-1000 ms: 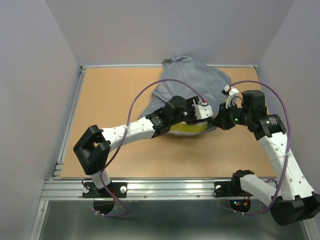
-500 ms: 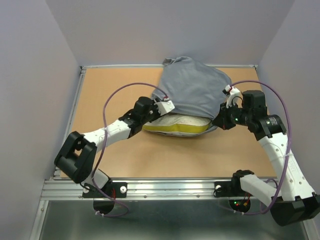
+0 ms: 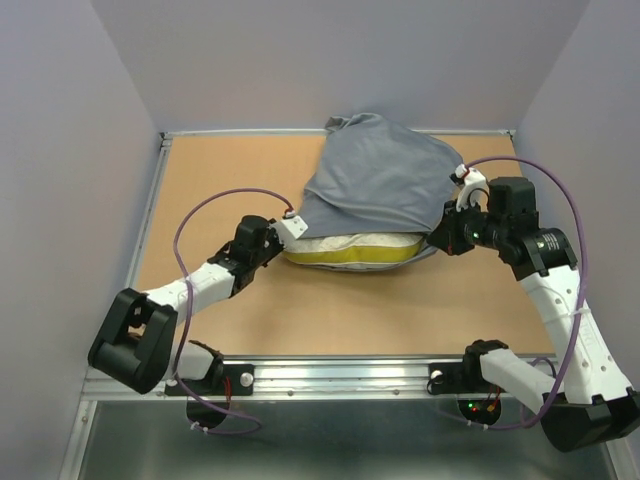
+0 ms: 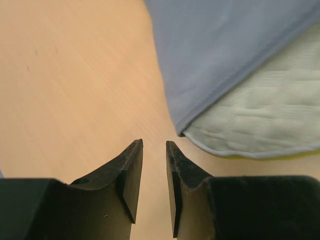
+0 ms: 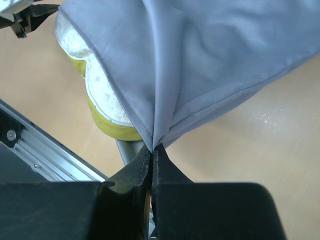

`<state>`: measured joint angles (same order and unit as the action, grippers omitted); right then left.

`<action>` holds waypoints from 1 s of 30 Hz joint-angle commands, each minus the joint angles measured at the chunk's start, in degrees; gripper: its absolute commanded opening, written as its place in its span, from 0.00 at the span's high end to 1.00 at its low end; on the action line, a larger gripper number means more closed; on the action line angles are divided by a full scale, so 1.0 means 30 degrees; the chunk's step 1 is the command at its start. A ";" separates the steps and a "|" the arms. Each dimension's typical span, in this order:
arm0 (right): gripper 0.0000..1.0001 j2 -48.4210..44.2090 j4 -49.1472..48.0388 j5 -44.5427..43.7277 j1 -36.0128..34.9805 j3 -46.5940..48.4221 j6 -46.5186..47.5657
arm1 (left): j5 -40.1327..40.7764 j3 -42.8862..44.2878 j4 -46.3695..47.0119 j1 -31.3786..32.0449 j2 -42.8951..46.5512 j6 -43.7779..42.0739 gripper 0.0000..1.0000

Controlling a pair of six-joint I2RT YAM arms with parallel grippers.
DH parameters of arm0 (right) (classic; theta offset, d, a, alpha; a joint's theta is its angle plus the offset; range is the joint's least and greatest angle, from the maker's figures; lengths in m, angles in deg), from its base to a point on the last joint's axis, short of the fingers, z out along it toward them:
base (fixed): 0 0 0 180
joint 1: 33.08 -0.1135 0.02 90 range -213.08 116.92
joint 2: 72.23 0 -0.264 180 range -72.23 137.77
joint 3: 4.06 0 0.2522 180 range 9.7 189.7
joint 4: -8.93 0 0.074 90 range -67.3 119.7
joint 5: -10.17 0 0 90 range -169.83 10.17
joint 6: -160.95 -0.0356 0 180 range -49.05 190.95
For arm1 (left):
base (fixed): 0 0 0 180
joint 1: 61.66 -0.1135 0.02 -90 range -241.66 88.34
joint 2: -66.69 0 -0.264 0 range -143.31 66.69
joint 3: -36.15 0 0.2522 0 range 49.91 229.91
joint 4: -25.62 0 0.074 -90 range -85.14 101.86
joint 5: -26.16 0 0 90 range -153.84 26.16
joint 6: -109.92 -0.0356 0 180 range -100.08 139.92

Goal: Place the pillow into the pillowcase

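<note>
The robot's left gripper is empty just short of the pillowcase's loose corner, so it should open wider and take that corner [image 4: 180,129] before both grippers lift the pillowcase.
The grey pillowcase [image 3: 380,185] lies over the white quilted pillow [image 3: 345,243], whose yellow-banded near edge sticks out from under the hem. My right gripper [image 3: 437,237] is shut on the pillowcase's hem at its right corner; in the right wrist view the pillowcase [image 5: 210,55] fans up from the right gripper [image 5: 151,147], with the pillow [image 5: 102,92] under it. My left gripper [image 4: 154,145] hovers over bare table just short of the left corner, where the pillowcase [image 4: 220,50] overlaps the pillow [image 4: 265,120]. Its jaws stand a narrow gap apart with nothing between them.
The wooden table [image 3: 220,180] has a raised metal rail [image 3: 330,375] along its near edge and grey walls on the other three sides. Purple cables loop above both arms. The left gripper's tips [image 5: 27,17] show at the top left of the right wrist view.
My left arm has drawn back leftward from the pillow's right end to the pillowcase's left corner, and its jaws have narrowed. The right gripper has kept its hold and place.
</note>
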<state>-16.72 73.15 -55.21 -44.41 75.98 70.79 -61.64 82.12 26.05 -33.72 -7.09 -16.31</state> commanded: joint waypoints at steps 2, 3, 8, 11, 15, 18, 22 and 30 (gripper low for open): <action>0.99 -0.0309 -0.0999 0.0639 -0.0001 0.1578 -0.0443 | 0.0323 0.0951 0.1537 -0.0788 -0.1741 0.1614 0.64; 0.99 -0.0280 -0.0970 0.0843 0.0027 0.1549 -0.0443 | 0.0206 0.1447 0.1654 -0.0934 -0.2383 0.1762 0.64; 0.99 -0.0163 -0.1028 0.1400 -0.0002 0.1461 -0.0531 | -0.3186 0.1746 0.1274 -0.1258 -0.0932 0.1706 0.62; 0.99 0.0071 -0.1028 0.1783 -0.0002 0.1257 -0.0502 | -0.6728 0.2036 -0.0940 -0.1142 0.2494 0.1034 0.49; 0.99 0.0072 -0.1115 0.1783 -0.0002 0.0935 -0.0209 | -0.7444 0.4312 -0.2355 0.1576 0.5342 0.0622 0.30; 0.99 0.0160 -0.1203 0.1871 -0.0001 0.0817 -0.0325 | -0.6827 0.6626 -0.2711 0.4595 0.4239 0.1204 0.28; 0.99 0.0190 -0.1408 0.1987 -0.0002 0.0904 -0.0589 | -0.6592 0.8857 -0.2215 0.7292 0.1834 0.1500 0.24; 0.99 -0.0191 -0.1672 0.2280 0.0027 0.0846 -0.1087 | -0.7411 1.1585 -0.0456 1.0136 -0.1711 0.0390 0.24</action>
<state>-15.57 72.32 -51.23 -44.41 75.98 68.99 -81.69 111.58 21.75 -5.76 -10.28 -13.01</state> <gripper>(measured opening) 0.028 0.760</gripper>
